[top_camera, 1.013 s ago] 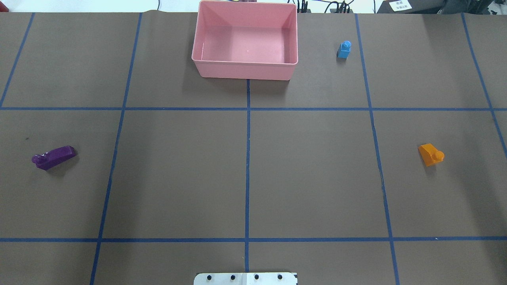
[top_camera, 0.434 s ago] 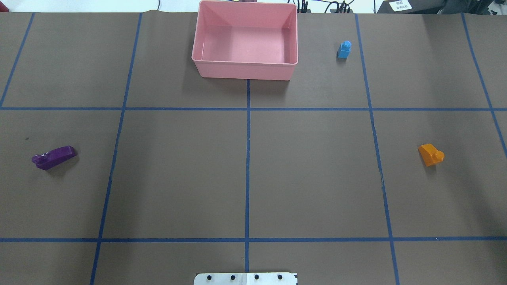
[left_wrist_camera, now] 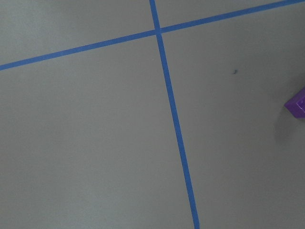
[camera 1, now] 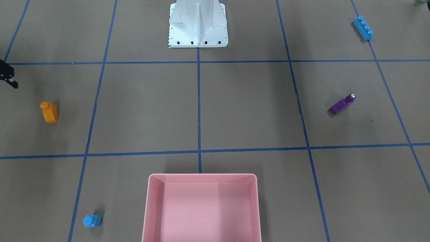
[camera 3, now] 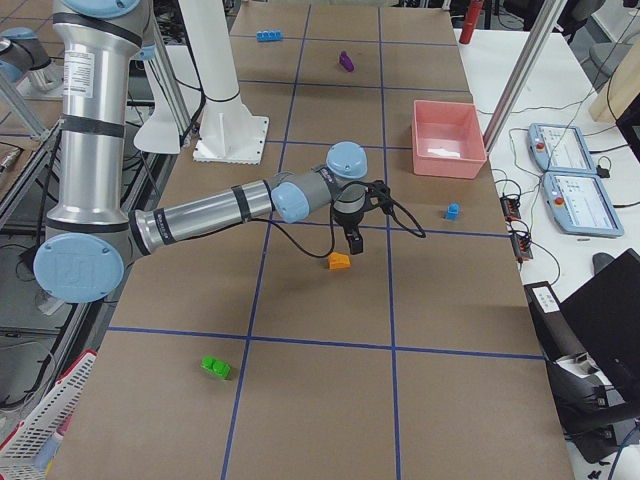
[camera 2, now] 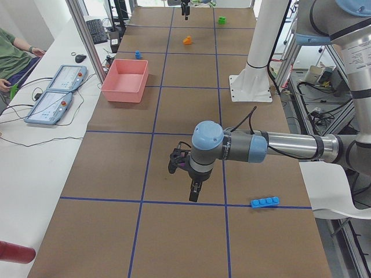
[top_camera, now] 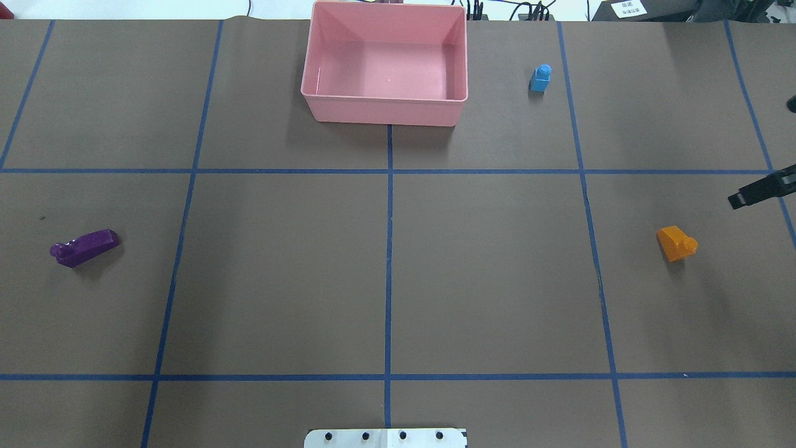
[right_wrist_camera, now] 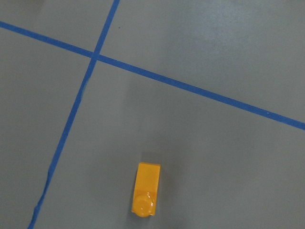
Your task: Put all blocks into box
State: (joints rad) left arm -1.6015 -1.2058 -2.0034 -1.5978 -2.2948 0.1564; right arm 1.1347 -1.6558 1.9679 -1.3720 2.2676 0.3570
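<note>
The robot's right gripper needs to next move to the orange block's knob end [camera 1: 46, 107] [right_wrist_camera: 144, 196] and close there, leaving the block's plain end sticking out.
The pink box [top_camera: 385, 112] stands empty at the table's far middle. The orange block [top_camera: 676, 243] lies on the right, and my right gripper [camera 3: 352, 238] hangs above and just beyond it. Two dark fingers [top_camera: 755, 191] show apart at the overhead view's right edge, so it looks open and empty. The tiny blue block [top_camera: 540, 79] stands right of the box. The purple block [top_camera: 84, 247] lies at the left. My left gripper [camera 2: 184, 179] hovers near it, open and empty. The long blue block [camera 1: 363, 28] and the green block [camera 3: 214, 367] lie at the near corners.
The white robot base [camera 1: 198, 30] stands at the table's near middle edge. Blue tape lines divide the brown table into squares. Two teach pendants [camera 2: 58, 90] and a seated person's arm are on the side bench beyond the box.
My right gripper's fingers have come into the overhead view at its right edge, above the orange block. No block and not the box has moved.
</note>
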